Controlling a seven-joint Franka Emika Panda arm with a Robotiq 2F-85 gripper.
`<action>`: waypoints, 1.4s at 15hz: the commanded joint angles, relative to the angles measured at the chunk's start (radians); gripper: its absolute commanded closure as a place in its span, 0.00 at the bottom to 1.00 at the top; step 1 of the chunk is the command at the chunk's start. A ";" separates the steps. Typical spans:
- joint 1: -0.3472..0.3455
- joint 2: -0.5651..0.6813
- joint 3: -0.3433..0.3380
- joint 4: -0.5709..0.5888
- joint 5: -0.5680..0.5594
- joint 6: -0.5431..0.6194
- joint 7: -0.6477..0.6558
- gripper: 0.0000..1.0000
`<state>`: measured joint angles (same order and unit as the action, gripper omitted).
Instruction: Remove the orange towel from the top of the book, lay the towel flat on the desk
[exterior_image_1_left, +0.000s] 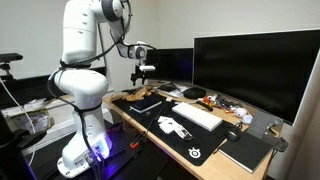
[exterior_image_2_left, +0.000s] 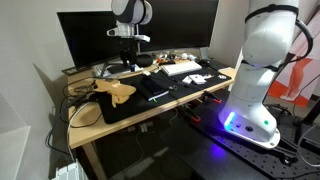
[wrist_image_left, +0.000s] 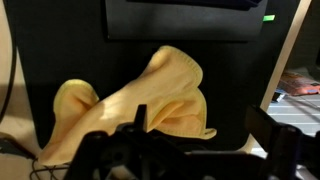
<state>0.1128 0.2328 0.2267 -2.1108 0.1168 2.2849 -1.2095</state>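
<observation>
I need to next lower my gripper to the side edge (exterior_image_1_left: 137, 96) (wrist_image_left: 153, 121) of the orange towel, near its end, and close it there, because the towel still lies loose below my open fingers.
The orange-yellow towel (wrist_image_left: 140, 108) lies crumpled in a raised heap on a dark surface; it also shows in both exterior views (exterior_image_2_left: 117, 92) (exterior_image_1_left: 147, 102). The book lies beside the towel, not under it. My gripper (wrist_image_left: 200, 135) is open and empty, with its two dark fingers wide apart. It hangs above the desk near the monitor in both exterior views (exterior_image_2_left: 128, 63) (exterior_image_1_left: 143, 74). In the wrist view the towel sits under and beyond the left finger, apart from it.
A large monitor (exterior_image_1_left: 255, 65) and a second screen (exterior_image_2_left: 140, 30) stand along the back of the desk. A white keyboard (exterior_image_1_left: 197, 115), a black mouse mat (exterior_image_1_left: 190, 140), cables and small items (exterior_image_2_left: 165, 62) lie around. A dark notebook (exterior_image_1_left: 246, 152) lies near the desk's end.
</observation>
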 joint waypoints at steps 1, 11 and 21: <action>0.039 0.011 -0.003 -0.032 -0.072 0.047 0.102 0.00; 0.038 0.062 0.015 -0.012 -0.049 0.072 0.193 0.00; 0.036 0.145 0.018 -0.007 0.044 0.288 0.461 0.00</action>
<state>0.1527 0.3538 0.2277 -2.1231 0.1611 2.5145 -0.8381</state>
